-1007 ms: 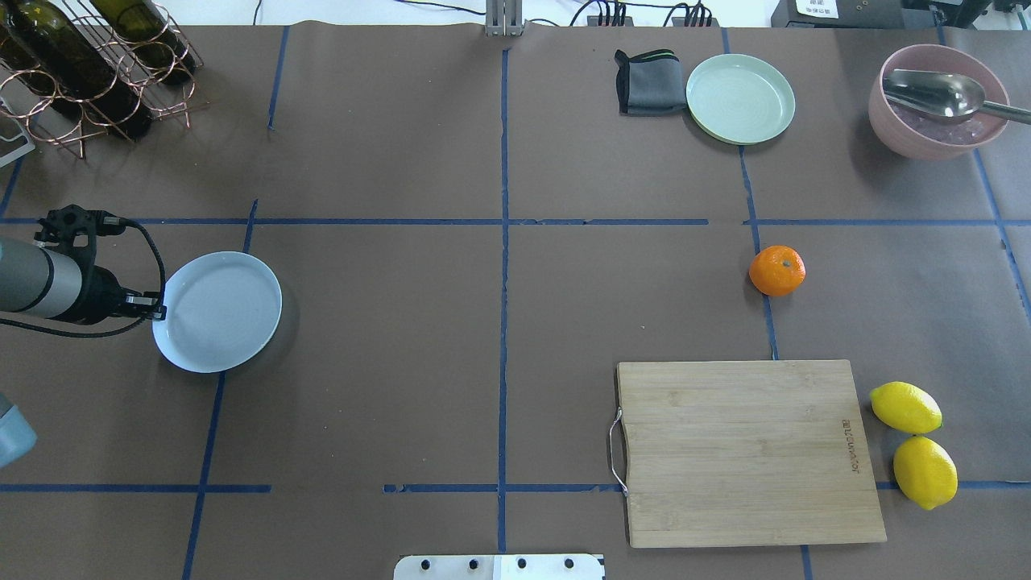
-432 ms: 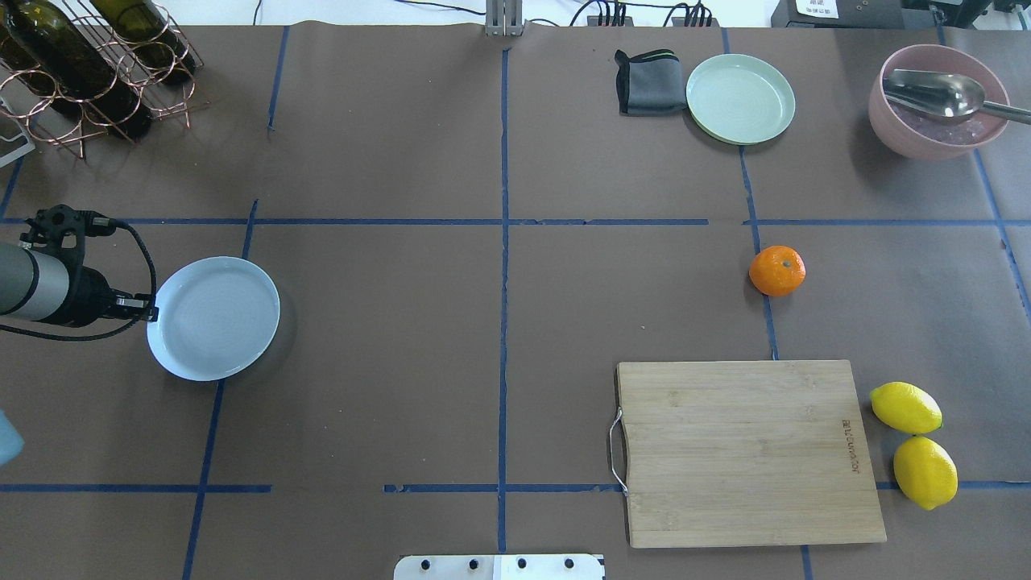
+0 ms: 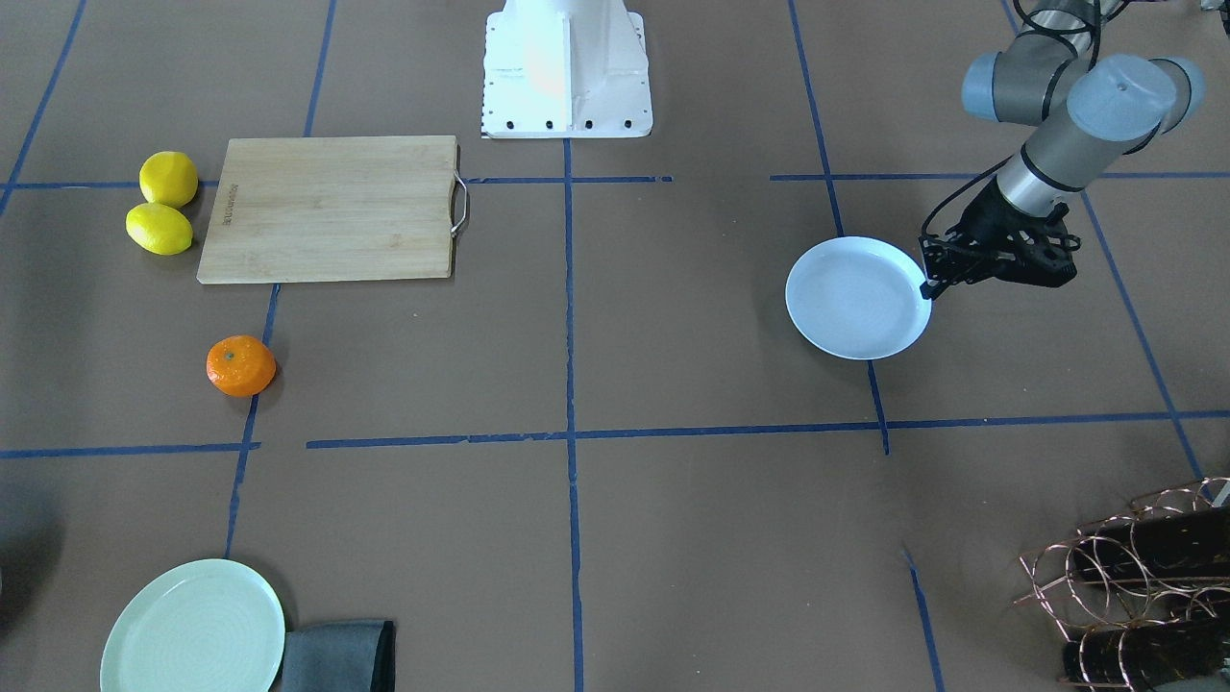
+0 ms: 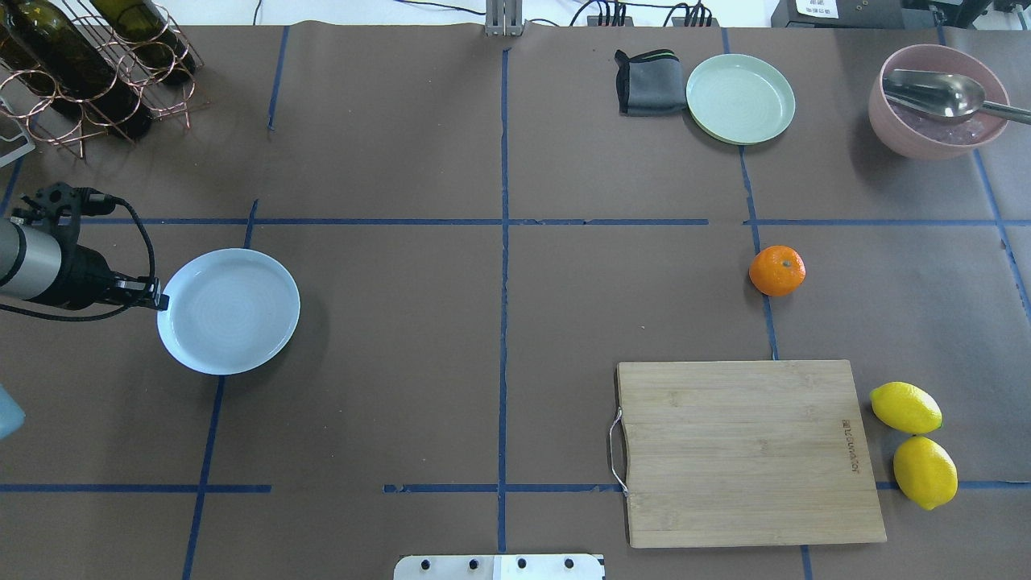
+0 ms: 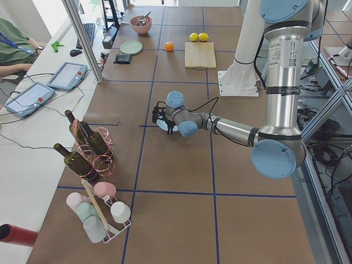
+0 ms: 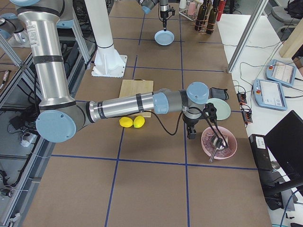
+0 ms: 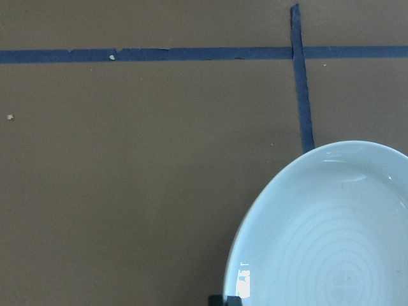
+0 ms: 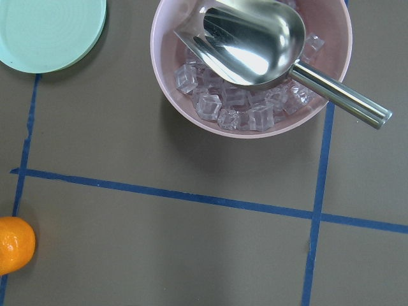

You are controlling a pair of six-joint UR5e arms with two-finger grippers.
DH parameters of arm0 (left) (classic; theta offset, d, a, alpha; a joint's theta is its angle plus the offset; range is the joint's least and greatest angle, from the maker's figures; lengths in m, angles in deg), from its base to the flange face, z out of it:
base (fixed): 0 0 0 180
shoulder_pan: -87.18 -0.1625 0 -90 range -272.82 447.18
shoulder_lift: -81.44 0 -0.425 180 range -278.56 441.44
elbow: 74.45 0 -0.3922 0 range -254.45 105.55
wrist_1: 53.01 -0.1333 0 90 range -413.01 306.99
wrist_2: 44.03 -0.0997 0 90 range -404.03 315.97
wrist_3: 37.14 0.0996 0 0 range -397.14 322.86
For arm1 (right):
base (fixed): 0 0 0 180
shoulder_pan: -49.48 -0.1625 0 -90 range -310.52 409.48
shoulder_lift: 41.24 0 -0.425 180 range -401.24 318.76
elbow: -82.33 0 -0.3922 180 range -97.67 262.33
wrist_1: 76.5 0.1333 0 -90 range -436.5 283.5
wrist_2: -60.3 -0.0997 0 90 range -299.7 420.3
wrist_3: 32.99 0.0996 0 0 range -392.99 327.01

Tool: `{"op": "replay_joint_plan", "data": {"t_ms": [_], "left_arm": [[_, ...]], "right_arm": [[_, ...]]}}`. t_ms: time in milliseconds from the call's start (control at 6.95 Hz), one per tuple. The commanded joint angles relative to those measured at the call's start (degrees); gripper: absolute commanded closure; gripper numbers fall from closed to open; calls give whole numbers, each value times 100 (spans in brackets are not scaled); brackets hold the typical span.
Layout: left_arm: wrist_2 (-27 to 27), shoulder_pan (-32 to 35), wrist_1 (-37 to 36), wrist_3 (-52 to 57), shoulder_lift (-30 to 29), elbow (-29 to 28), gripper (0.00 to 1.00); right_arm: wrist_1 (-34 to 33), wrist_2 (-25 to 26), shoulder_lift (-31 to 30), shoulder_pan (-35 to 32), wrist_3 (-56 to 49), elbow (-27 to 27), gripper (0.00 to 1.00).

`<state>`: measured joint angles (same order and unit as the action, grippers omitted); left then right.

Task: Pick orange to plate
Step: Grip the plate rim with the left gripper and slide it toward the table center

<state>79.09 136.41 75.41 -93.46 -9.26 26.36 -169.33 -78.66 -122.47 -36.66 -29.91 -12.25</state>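
Next, my left gripper lets go of the pale bluish-white plate on the long middle blue tape line, level with the orange [image 3: 579,347].
The orange [image 4: 777,271] sits alone on the brown table, right of centre; it also shows at the lower left edge of the right wrist view [image 8: 14,245]. Far to the left, the pale bluish-white plate [image 4: 228,310] has nothing on it. My left gripper [image 4: 157,302] is shut on its left rim, and a shadow falls beside the plate [image 3: 858,298]. My right gripper [image 6: 191,134] shows only in the exterior right view, hanging near the pink bowl, and I cannot tell its state.
A wooden cutting board [image 4: 749,451] lies below the orange, with two lemons [image 4: 906,408] at its right. At the back stand a pale green plate [image 4: 740,98], a grey cloth [image 4: 647,82] and a pink bowl [image 4: 938,101] with ice and a scoop. A wine rack [image 4: 89,64] fills the back left corner.
The plate, held by my left gripper, first drifted slightly left, then shifted right and a little toward the back. The orange has not moved.
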Motion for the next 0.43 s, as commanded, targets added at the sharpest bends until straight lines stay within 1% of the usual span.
{"op": "replay_joint_plan", "data": {"t_ms": [0,144,288], "left_arm": [[186,113,-779,-350,-1048,-114,100],[186,43,-1044,-962,-1742,-323,100],[169,-245,-1099,-1533,-2236,-526,100]], "right_arm": [[-25,-9,63,9,0,-34,0],[-7,-9,72,36,165,-52,0],[10,-17,90,79,376,-113,0]]}}
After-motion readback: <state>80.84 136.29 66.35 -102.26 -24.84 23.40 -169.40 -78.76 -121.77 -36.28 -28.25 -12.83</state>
